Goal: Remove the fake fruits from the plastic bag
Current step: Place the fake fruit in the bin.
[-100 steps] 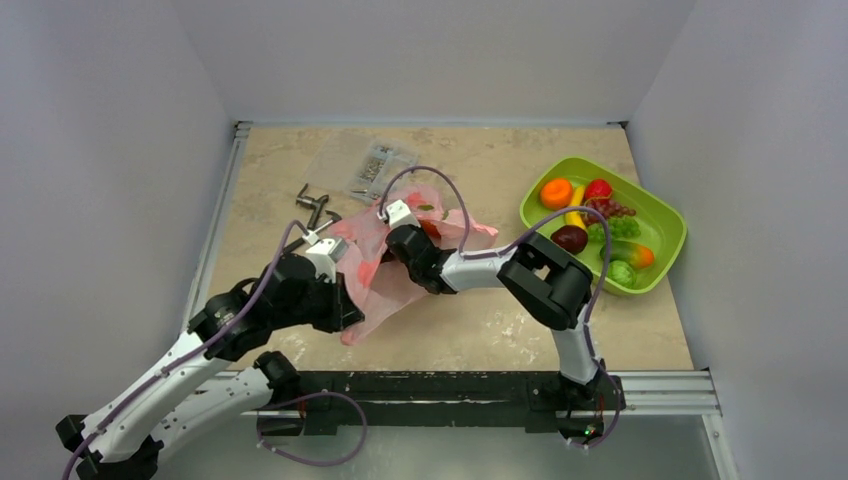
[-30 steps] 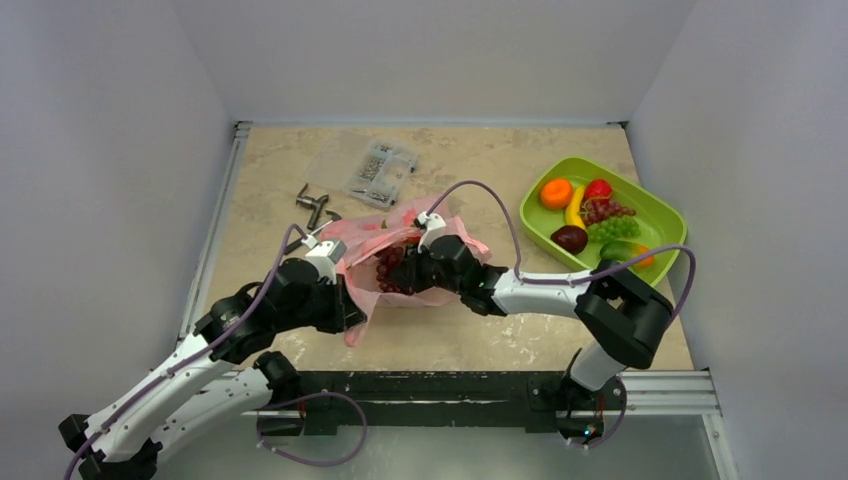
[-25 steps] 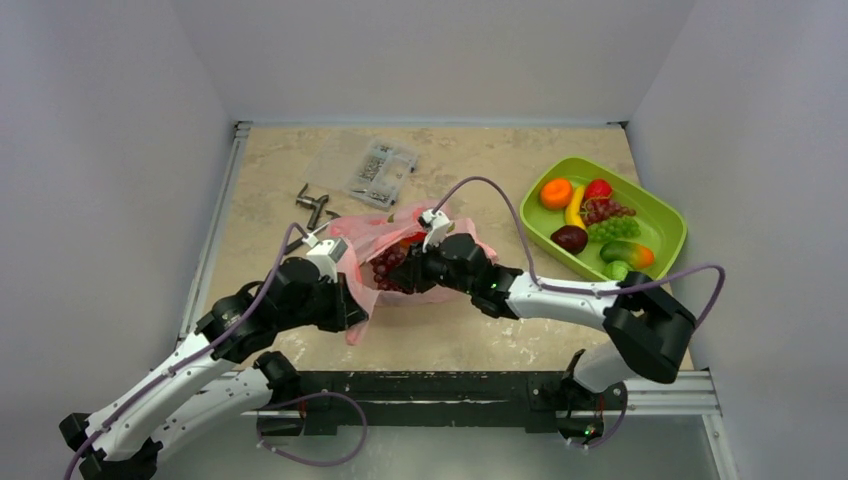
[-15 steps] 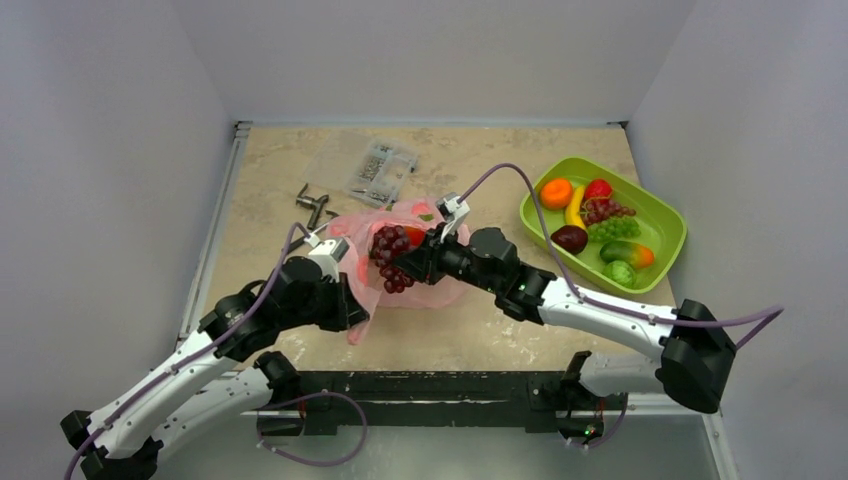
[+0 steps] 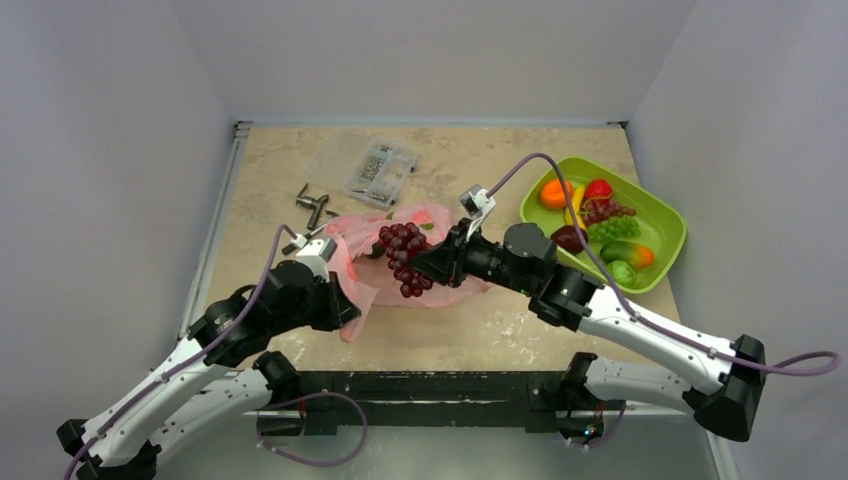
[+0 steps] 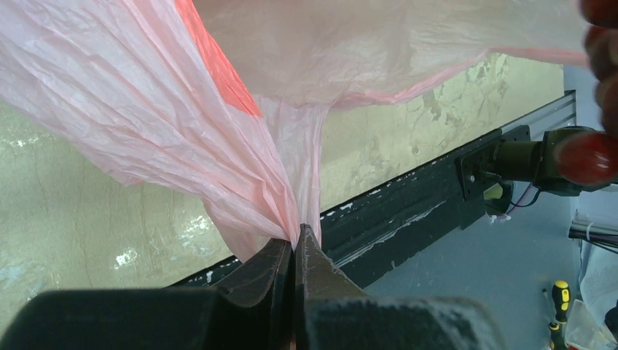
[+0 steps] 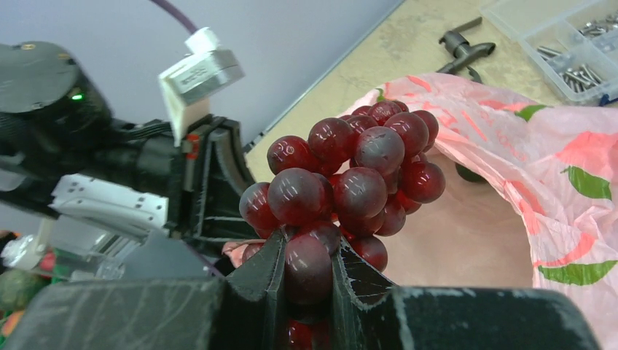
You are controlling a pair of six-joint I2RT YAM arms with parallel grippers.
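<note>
My right gripper should set the dark red grape bunch down between the orange and the banana (image 5: 567, 200).
The pink plastic bag (image 5: 440, 285) lies crumpled at the table's middle. My left gripper (image 5: 338, 300) is shut on a gathered edge of the bag (image 6: 240, 138); the film runs up from between the closed fingers (image 6: 295, 251). My right gripper (image 5: 425, 268) is shut on a dark red grape bunch (image 5: 403, 256), held above the bag's open mouth; in the right wrist view the bunch (image 7: 350, 182) is clamped between the fingers over the bag (image 7: 554, 168). Other fake fruits, an orange (image 5: 553, 192), a round red fruit (image 5: 598, 189), grapes, a plum and a mango, lie in the green tray (image 5: 665, 215).
A clear compartment box of screws (image 5: 380, 170) and a small metal part (image 5: 314, 205) lie at the back of the table. The black rail (image 5: 450, 385) runs along the near edge. Grey walls enclose the table on three sides.
My right gripper has pulled the dark red grape bunch out of the bag and moved it up and to the right. The left gripper has kept its hold on the bag's edge.
</note>
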